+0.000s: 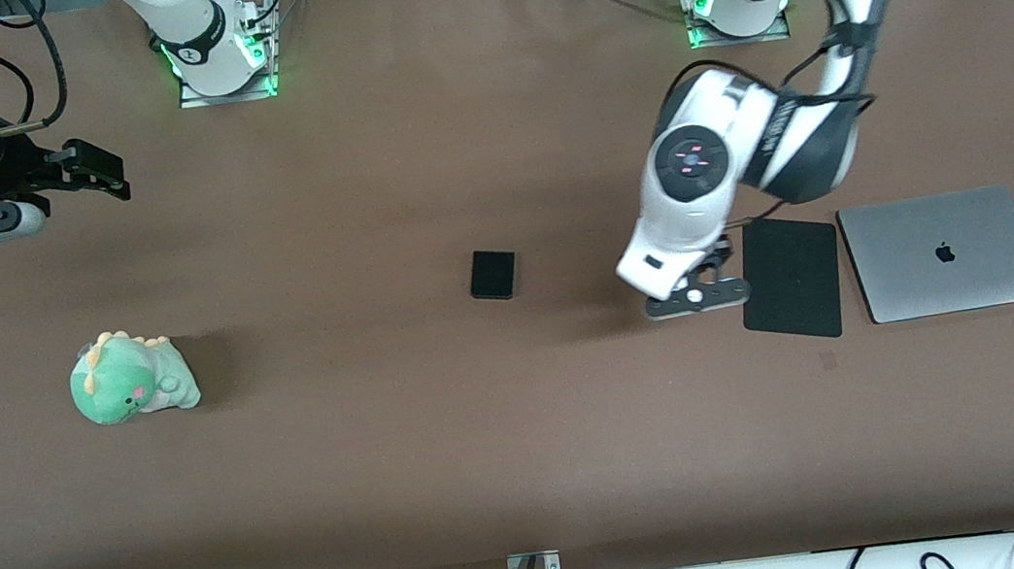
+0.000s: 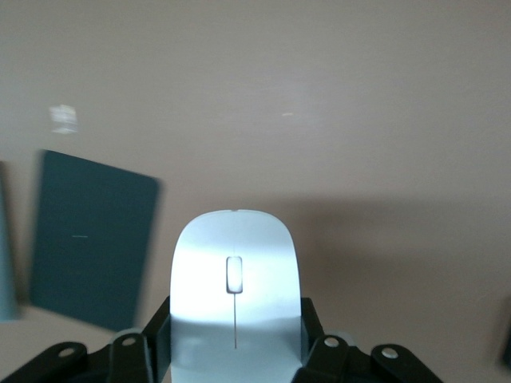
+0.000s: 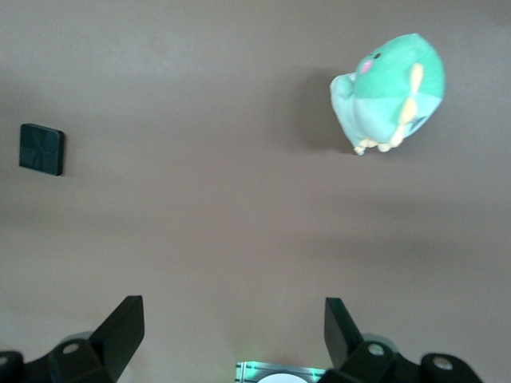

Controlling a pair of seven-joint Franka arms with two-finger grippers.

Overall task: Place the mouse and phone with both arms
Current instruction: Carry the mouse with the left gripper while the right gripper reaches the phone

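Observation:
My left gripper should set the white mouse, now high over the table beside the pad, down near the middle of the black mouse pad (image 1: pixel 799 291) (image 2: pixel 84 220).
My left gripper (image 1: pixel 699 291) is shut on the white mouse (image 2: pixel 234 255), its fingers (image 2: pixel 159 323) pressed against the mouse's two sides. It is high over the table, beside the black mouse pad (image 1: pixel 790 278) on the side toward the right arm's end. In the front view the arm hides most of the mouse. The black phone (image 1: pixel 493 275) lies flat near the table's middle and also shows in the right wrist view (image 3: pixel 41 148). My right gripper (image 1: pixel 93 172) is open and empty, held high over the right arm's end of the table; it also shows in its own wrist view (image 3: pixel 233 311).
A closed silver laptop (image 1: pixel 944 251) lies beside the mouse pad toward the left arm's end. A green plush dinosaur (image 1: pixel 130 376) sits toward the right arm's end and also shows in the right wrist view (image 3: pixel 389 90). The mouse pad shows in the left wrist view (image 2: pixel 92 239).

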